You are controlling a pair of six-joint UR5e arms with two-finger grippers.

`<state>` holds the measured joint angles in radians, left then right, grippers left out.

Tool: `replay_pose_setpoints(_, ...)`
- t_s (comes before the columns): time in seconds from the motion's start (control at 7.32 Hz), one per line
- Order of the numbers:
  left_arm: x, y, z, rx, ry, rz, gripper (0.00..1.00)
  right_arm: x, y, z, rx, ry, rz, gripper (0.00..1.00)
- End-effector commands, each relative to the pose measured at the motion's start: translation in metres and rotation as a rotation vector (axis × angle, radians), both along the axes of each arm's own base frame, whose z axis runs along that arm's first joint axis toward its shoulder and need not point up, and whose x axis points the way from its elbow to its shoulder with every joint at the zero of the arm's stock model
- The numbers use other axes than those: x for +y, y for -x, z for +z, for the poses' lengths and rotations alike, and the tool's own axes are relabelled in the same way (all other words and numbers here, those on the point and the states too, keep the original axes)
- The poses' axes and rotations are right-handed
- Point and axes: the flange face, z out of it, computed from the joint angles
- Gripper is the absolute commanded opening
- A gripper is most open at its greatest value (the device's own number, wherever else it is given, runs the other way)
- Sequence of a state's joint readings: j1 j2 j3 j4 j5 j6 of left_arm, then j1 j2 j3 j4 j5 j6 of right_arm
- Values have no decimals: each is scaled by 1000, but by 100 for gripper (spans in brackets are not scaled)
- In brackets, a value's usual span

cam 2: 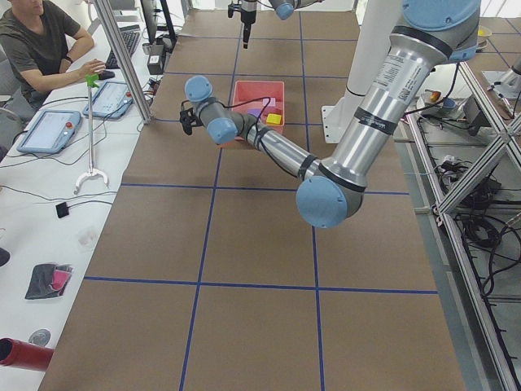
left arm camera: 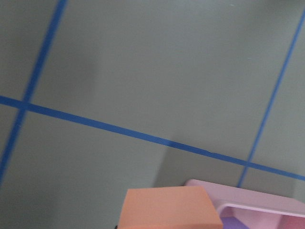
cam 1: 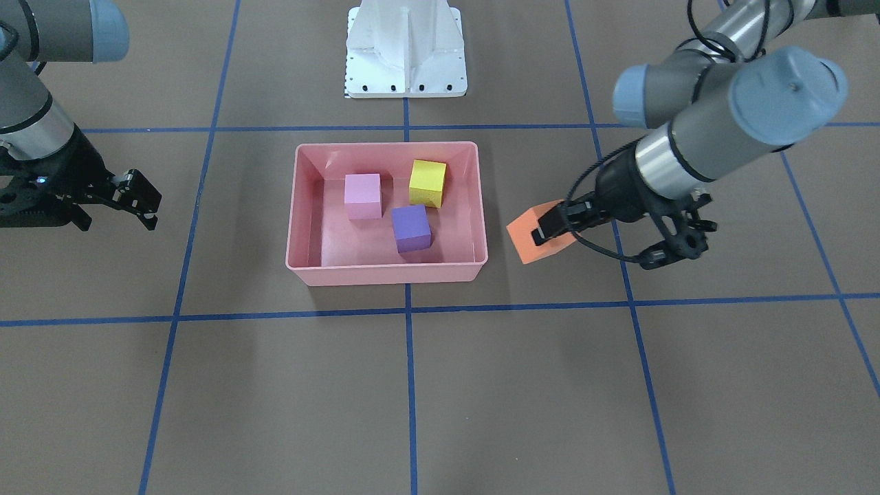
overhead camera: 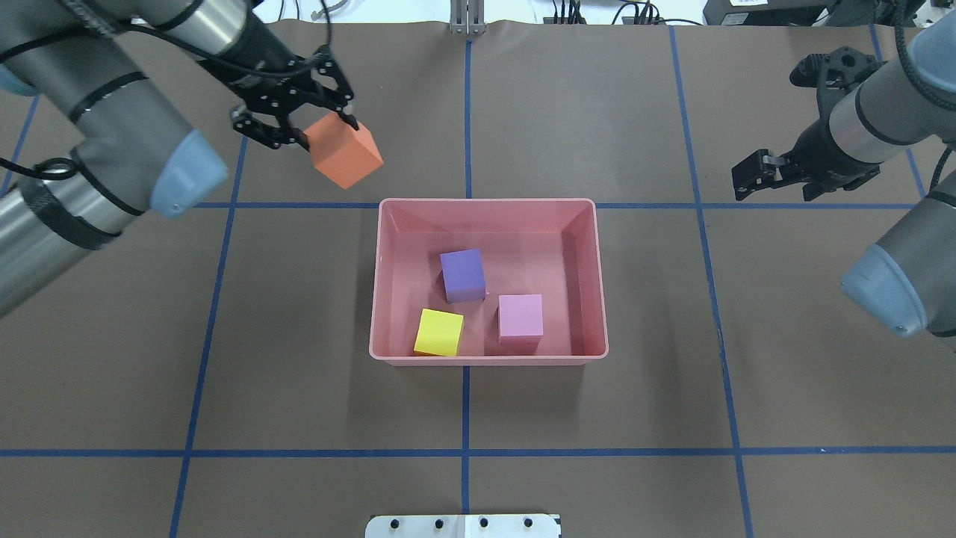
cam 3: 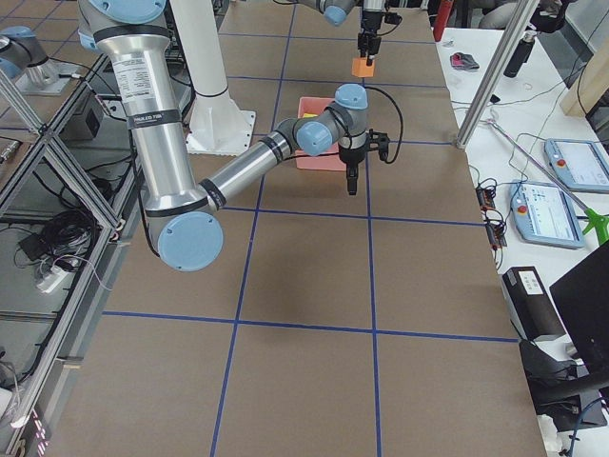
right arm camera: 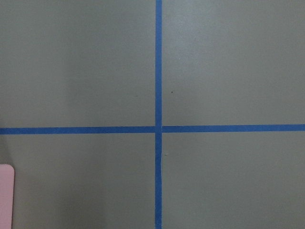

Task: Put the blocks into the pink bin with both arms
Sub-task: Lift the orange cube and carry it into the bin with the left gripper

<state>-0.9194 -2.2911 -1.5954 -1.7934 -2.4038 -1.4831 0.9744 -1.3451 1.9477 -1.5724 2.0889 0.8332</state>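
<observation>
My left gripper will put the orange block down between the purple block and the pink bin's end (cam 1: 452, 232).
The pink bin (overhead camera: 489, 210) stands at the table's middle and holds the purple block (overhead camera: 463, 274), the yellow block (overhead camera: 439, 332) and the light pink block (overhead camera: 520, 317). My left gripper (overhead camera: 314, 131) is shut on the orange block (overhead camera: 345, 155) and holds it in the air beyond the bin's far left corner. In the front-facing view the orange block (cam 1: 529, 237) hangs beside the bin's (cam 1: 385, 273) end wall. The left wrist view shows the orange block (left arm camera: 169, 210) above the bin's corner (left arm camera: 248, 202). My right gripper (overhead camera: 756, 175) is open and empty, off to the bin's right.
The brown table bears a grid of blue tape lines (overhead camera: 467, 453). The white pedestal base (cam 1: 405, 51) stands behind the bin on the robot's side. An operator (cam 2: 37, 41) sits at a side desk with tablets.
</observation>
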Motion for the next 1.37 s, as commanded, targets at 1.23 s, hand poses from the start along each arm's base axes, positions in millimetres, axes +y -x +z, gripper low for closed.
replay_pose_setpoints(1.23, 84, -160, 17, -224, -67, -21, 0, -3, 1, 5, 6, 7, -1, 99)
